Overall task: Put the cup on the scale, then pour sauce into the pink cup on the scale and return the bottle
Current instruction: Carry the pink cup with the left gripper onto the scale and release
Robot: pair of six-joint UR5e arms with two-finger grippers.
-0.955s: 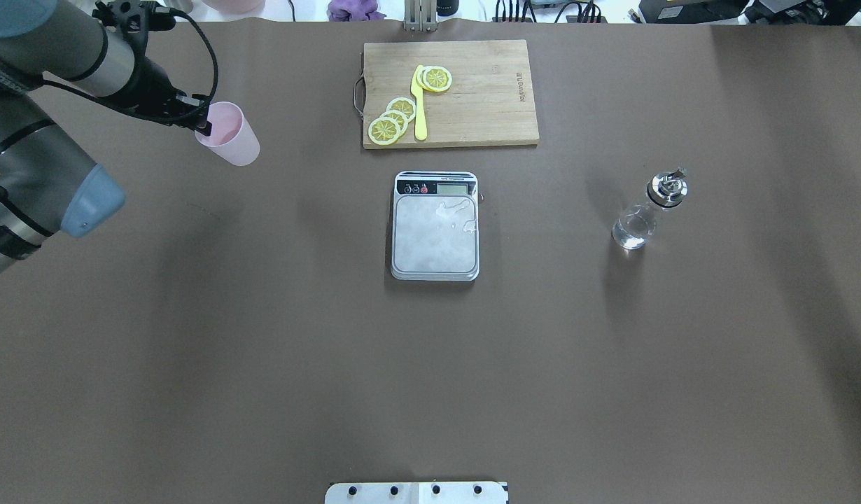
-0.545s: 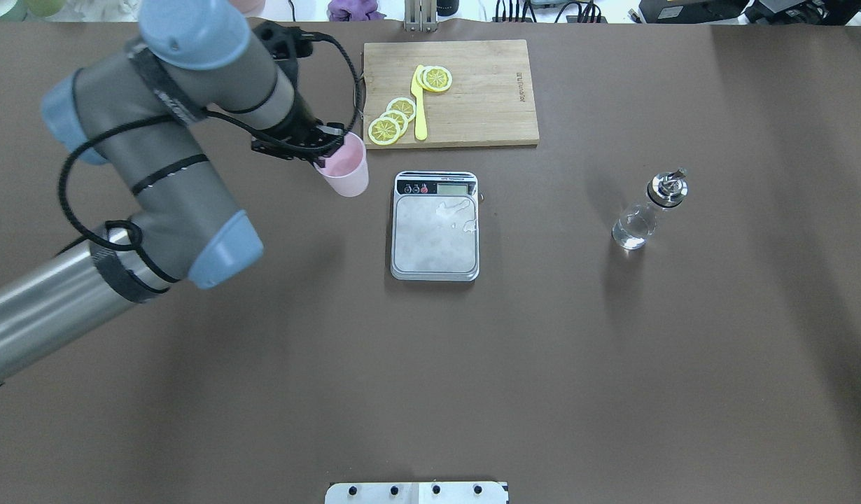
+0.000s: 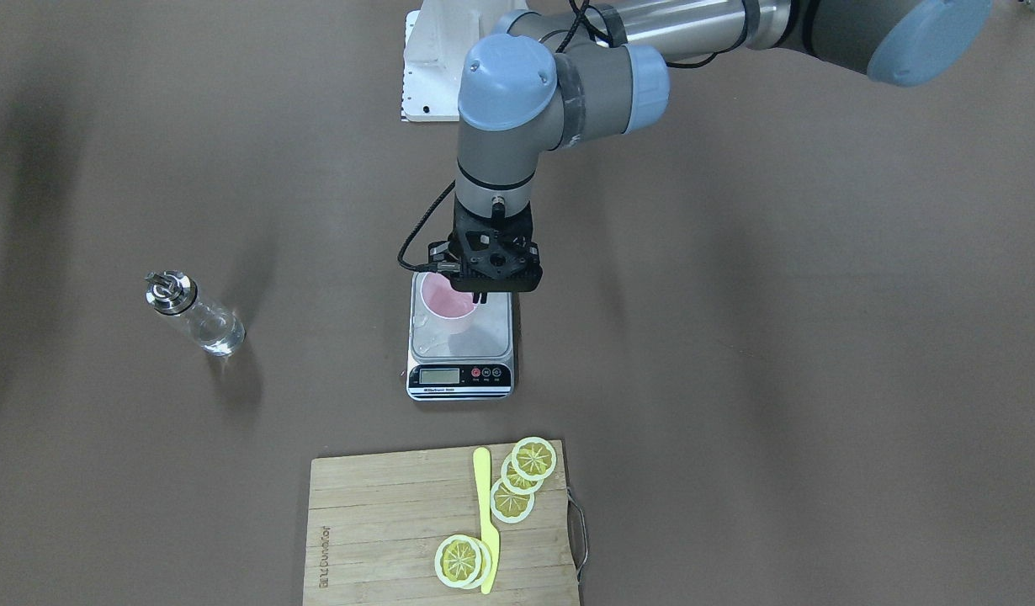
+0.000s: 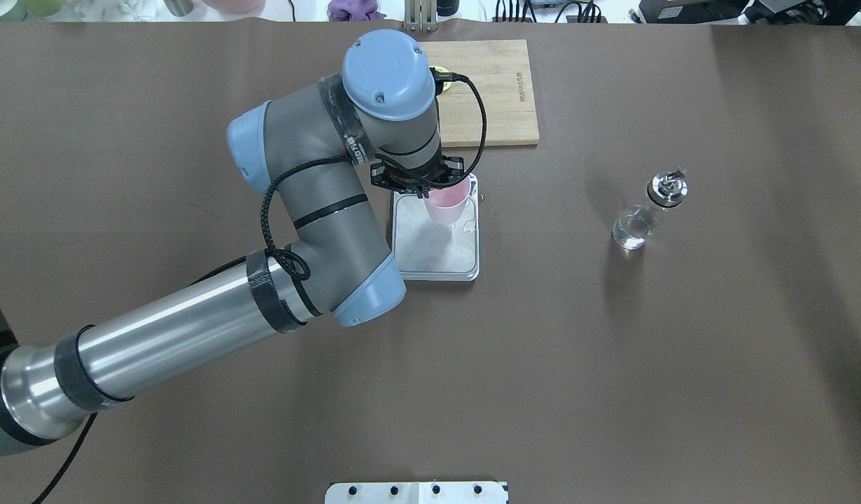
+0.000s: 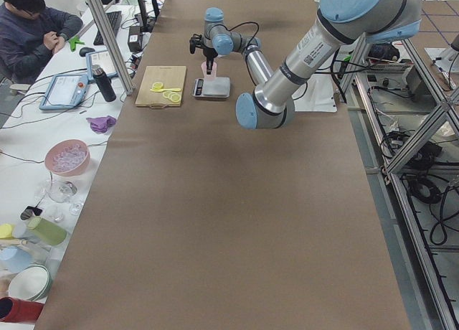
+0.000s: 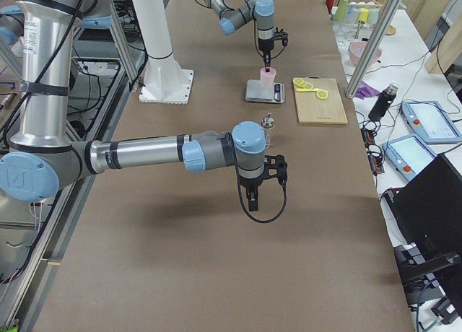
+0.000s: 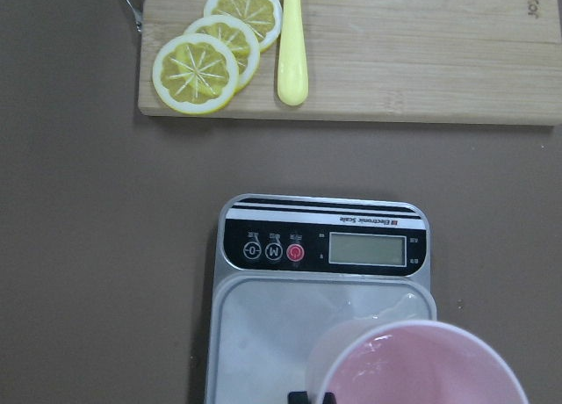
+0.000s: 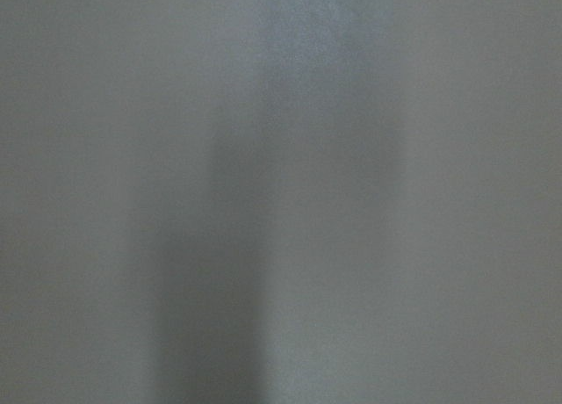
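Next, my left gripper lets go of the pale pink cup on the silver scale's platform (image 3: pixel 464 329) (image 7: pixel 323 349), centered just short of the scale's display.
My left gripper (image 3: pixel 475 296) is shut on the rim of the pale pink cup (image 4: pixel 447 205) and holds it upright over the back part of the silver scale (image 4: pixel 436 253). I cannot tell whether the cup's base touches the platform. The left wrist view shows the cup (image 7: pixel 420 367) in front of the scale's display strip (image 7: pixel 323 246). The clear glass bottle (image 4: pixel 642 214) with its metal spout stands alone to the right, clear sauce inside. My right gripper (image 6: pixel 253 196) hangs over bare table far from the scale; I cannot tell whether it is open.
A wooden cutting board (image 4: pixel 497 98) with lemon slices (image 3: pixel 517 481) and a yellow knife (image 3: pixel 484 515) lies just behind the scale. My left arm's elbow (image 4: pixel 318 210) spans the table left of the scale. Smears of liquid show on the platform.
My left arm has carried the pink cup from the table's left side rightwards to over the scale. The bottle and scale have not moved.
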